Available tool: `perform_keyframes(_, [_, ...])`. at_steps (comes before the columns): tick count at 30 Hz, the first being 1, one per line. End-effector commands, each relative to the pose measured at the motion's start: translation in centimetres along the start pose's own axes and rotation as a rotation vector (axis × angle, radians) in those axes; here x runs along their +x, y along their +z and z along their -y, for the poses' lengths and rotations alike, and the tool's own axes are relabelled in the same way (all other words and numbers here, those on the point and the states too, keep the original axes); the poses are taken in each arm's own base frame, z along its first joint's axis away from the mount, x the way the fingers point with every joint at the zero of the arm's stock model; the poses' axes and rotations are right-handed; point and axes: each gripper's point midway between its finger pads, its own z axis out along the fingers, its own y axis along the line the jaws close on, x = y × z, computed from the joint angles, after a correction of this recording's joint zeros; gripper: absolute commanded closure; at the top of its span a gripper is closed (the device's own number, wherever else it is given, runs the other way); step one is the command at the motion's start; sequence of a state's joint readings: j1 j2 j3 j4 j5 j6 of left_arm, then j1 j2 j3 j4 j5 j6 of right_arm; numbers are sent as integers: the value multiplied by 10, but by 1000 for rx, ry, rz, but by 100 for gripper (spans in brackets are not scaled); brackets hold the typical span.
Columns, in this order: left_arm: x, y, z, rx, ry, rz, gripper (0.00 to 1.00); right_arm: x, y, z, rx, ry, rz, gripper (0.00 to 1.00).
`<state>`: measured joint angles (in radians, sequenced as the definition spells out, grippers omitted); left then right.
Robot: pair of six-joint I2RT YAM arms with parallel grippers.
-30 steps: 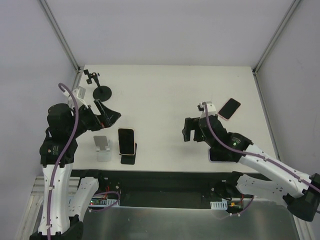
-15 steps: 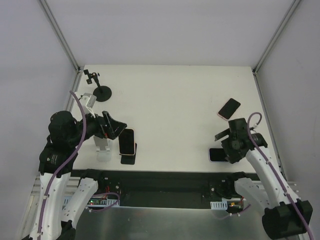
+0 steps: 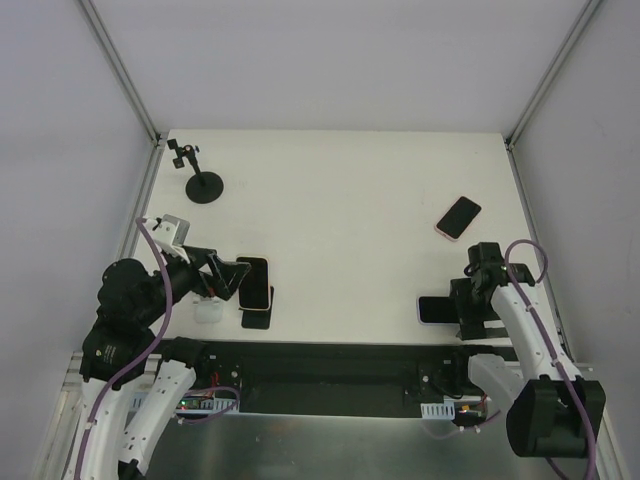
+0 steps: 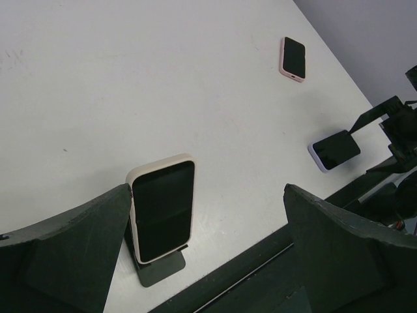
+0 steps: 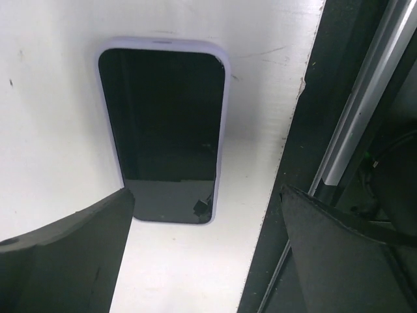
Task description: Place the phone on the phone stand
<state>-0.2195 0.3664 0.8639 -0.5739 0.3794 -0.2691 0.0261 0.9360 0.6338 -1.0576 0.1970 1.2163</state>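
The purple-cased phone's loose end (image 3: 425, 310) (image 4: 320, 155), opposite the end under my right gripper, will be gripped by my left gripper once my right gripper holds the phone up.
A cream-cased phone (image 3: 253, 282) (image 4: 163, 208) leans upright on a black phone stand (image 3: 257, 319) (image 4: 158, 272) near the table's front left. My left gripper (image 3: 227, 275) (image 4: 205, 261) hovers just left of it, open and empty, apart from the phone. A purple-cased phone (image 3: 437, 309) (image 5: 163, 130) lies flat by the front edge at the right. My right gripper (image 3: 470, 301) (image 5: 205, 261) hangs above its near end, open, holding nothing. A pink-cased phone (image 3: 459, 217) (image 4: 293, 59) lies flat farther back on the right.
A silver stand (image 3: 207, 304) sits under my left gripper, partly hidden. A black tripod holder (image 3: 204, 186) stands at the back left. The table's front edge (image 5: 294, 163) drops to a dark metal frame right beside the purple phone.
My right arm has swung from the table's middle back to the front right edge, over the purple phone. My left gripper has drawn toward the near edge, beside the phone on the stand.
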Motion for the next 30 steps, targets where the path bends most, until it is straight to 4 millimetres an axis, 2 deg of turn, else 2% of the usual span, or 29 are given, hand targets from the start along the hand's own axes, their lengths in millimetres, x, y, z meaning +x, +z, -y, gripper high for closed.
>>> perform_keyframes(1, [-13, 2, 5, 25, 50, 48, 1, -12, -3, -11, 10, 89, 38, 4])
perform_keyframes(5, [-12, 2, 11, 58, 52, 32, 1, -13, 7, -22, -1, 144, 28, 3])
perform_keyframes(9, [-12, 4, 10, 45, 48, 12, 1, -11, 17, -24, 17, 159, 21, 3])
perform_keyframes(14, [-11, 7, 13, 63, 44, -8, 1, -12, 20, -28, 28, 158, 27, 3])
perform_keyframes(30, [-10, 12, 11, 60, 37, -31, 1, -9, 41, -23, 95, 152, 22, 3])
